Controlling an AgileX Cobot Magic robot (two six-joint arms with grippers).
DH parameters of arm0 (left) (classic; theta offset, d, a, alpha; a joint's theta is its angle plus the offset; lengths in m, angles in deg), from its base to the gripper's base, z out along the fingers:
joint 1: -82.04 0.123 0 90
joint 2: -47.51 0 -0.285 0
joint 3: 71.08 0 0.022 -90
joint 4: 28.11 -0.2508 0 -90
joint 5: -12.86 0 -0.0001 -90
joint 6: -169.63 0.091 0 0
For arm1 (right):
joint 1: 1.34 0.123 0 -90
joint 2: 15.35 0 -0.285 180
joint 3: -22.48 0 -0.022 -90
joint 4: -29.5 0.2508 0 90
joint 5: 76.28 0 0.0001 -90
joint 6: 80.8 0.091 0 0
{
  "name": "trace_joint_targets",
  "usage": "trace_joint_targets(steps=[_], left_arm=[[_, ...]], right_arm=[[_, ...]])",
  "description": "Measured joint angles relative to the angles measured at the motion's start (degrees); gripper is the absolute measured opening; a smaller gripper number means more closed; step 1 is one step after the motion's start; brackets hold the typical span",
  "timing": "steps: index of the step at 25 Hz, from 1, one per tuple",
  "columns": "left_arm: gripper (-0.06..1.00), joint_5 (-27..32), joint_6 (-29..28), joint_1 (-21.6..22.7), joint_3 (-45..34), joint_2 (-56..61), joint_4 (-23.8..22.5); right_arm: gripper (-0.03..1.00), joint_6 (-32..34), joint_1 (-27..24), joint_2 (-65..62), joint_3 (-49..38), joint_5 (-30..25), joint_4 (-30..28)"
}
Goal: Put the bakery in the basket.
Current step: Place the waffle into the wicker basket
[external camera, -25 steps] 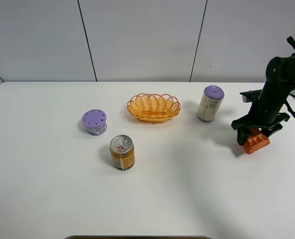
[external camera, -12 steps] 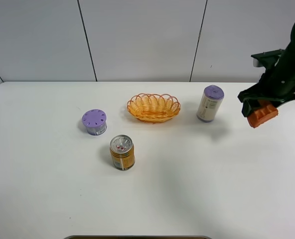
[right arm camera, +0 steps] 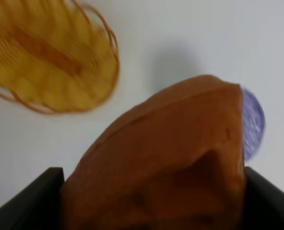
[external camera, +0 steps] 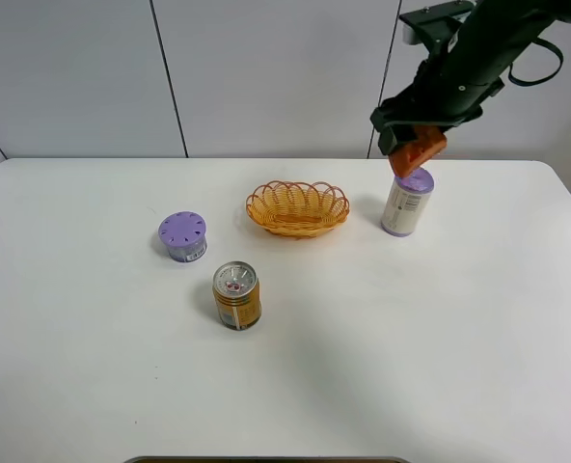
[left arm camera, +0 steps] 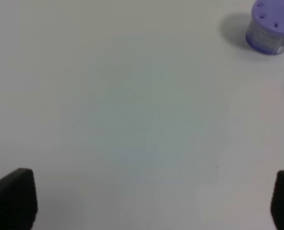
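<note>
My right gripper will release the bakery, now high above the purple-lidded canister, on the middle of the woven basket's bottom (external camera: 302,210) (right arm camera: 48,51), within the basket's looped rim.
My right gripper (external camera: 413,145) is shut on the bakery (external camera: 419,152), an orange-brown toy bread, and holds it high in the air just above the tall purple-lidded canister (external camera: 407,201). In the right wrist view the bread (right arm camera: 166,163) fills the frame, with the basket (right arm camera: 46,62) off to one side below. The basket (external camera: 298,207), woven orange-yellow with a looped rim, stands empty on the table left of the canister. The left gripper is out of the exterior view; in the left wrist view its dark fingertips (left arm camera: 12,199) stand far apart over bare table.
An orange-gold drink can (external camera: 236,295) stands in front of the basket. A short purple-lidded tub (external camera: 182,236) stands to the basket's left, also in the left wrist view (left arm camera: 271,26). The white table (external camera: 285,367) ends at a grey panelled wall.
My right gripper lifted the bakery off the table at the far right, then carried it up and leftward to above the tall canister. The other objects have not moved.
</note>
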Motion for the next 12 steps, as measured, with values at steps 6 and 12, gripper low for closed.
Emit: trace_joint_targets(steps=[6,12], left_arm=[[0.99,0.0,0.0,0.0,0.0,0.0,0.0],[0.99,0.0,0.0,0.0,0.0,0.0,0.0]], right_arm=[[0.67,1.0,4.1,5.1,1.4,5.6,1.1],[0.67,1.0,7.5,12.7,1.4,14.7,3.9]])
